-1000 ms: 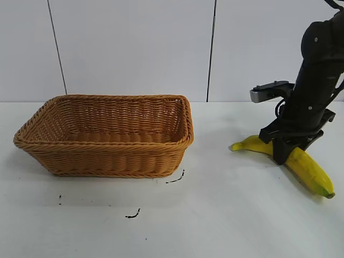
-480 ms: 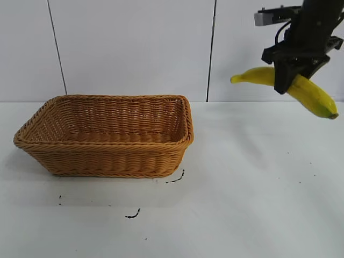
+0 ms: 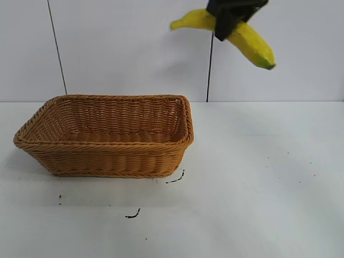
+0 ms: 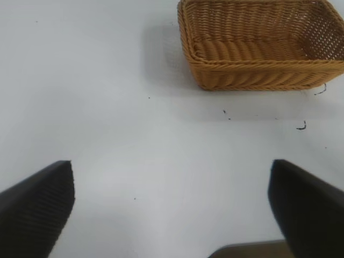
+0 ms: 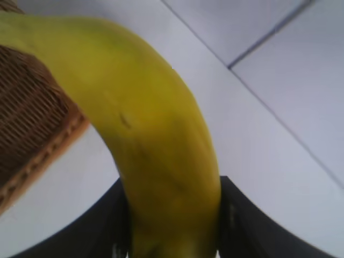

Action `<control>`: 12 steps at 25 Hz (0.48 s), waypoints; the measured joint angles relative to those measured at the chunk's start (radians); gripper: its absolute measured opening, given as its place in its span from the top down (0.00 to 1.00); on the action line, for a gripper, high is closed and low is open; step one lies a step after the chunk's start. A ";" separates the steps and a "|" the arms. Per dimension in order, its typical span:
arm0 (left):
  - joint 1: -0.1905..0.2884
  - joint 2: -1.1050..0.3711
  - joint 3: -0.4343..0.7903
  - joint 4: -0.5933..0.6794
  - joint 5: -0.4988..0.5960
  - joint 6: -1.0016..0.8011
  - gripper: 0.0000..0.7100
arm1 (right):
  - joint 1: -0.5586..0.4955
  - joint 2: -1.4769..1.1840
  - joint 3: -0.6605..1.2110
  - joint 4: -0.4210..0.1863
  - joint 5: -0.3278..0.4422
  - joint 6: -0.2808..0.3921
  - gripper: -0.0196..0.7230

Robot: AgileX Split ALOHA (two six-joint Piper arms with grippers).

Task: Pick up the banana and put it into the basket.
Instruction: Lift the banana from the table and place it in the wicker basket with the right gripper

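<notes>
Next, I need to bring the yellow banana, which hangs high to the right of the basket now, over and down into the basket before I let go of it with my right gripper, so it lies lengthwise on the woven bottom of the basket, near the basket's back side [image 3: 112, 131].
The yellow banana [image 3: 244, 38] hangs high in the air, above and to the right of the basket [image 3: 107, 134], held near its middle by my right gripper [image 3: 228, 21], whose fingers are shut on it. In the right wrist view the banana [image 5: 150, 145] fills the space between the black fingers [image 5: 236, 226], with the basket's rim [image 5: 48, 150] at the left edge. The tan woven basket stands empty on the white table at the left. My left gripper [image 4: 172, 209] is open and empty over bare table, with the basket [image 4: 258, 48] farther off.
The white table [image 3: 258, 177] carries a few small black marks [image 3: 174, 179] in front of the basket. A white panelled wall [image 3: 134, 48] with dark seams stands behind.
My right gripper has lifted the banana off the table at the right, risen high, and moved left toward the basket. The basket has not moved.
</notes>
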 joint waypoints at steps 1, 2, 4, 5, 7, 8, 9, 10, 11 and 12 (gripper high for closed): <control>0.000 0.000 0.000 0.000 0.000 0.000 0.02 | 0.023 0.015 0.000 -0.004 -0.022 -0.009 0.54; 0.000 0.000 0.000 0.000 0.000 0.000 0.02 | 0.040 0.033 0.000 -0.010 -0.041 -0.018 0.54; 0.000 0.000 0.000 0.000 0.000 0.000 0.02 | 0.070 0.069 0.000 -0.025 -0.089 -0.028 0.54; 0.000 0.000 0.000 0.000 0.000 0.000 0.02 | 0.080 0.091 0.000 -0.035 -0.112 -0.032 0.54; 0.000 0.000 0.000 0.000 0.000 0.000 0.02 | 0.090 0.134 0.000 -0.048 -0.151 -0.038 0.54; 0.000 0.000 0.000 0.000 0.000 0.000 0.02 | 0.091 0.157 0.000 -0.049 -0.169 -0.039 0.54; 0.000 0.000 0.000 0.000 0.000 0.000 0.02 | 0.091 0.181 0.000 -0.051 -0.187 -0.040 0.54; 0.000 0.000 0.000 0.000 0.000 0.000 0.02 | 0.091 0.204 0.000 -0.054 -0.202 -0.040 0.54; 0.000 0.000 0.000 0.000 0.000 0.000 0.02 | 0.090 0.222 0.000 -0.055 -0.219 -0.040 0.54; 0.000 0.000 0.000 0.000 0.000 0.000 0.02 | 0.090 0.243 0.000 -0.058 -0.230 -0.041 0.54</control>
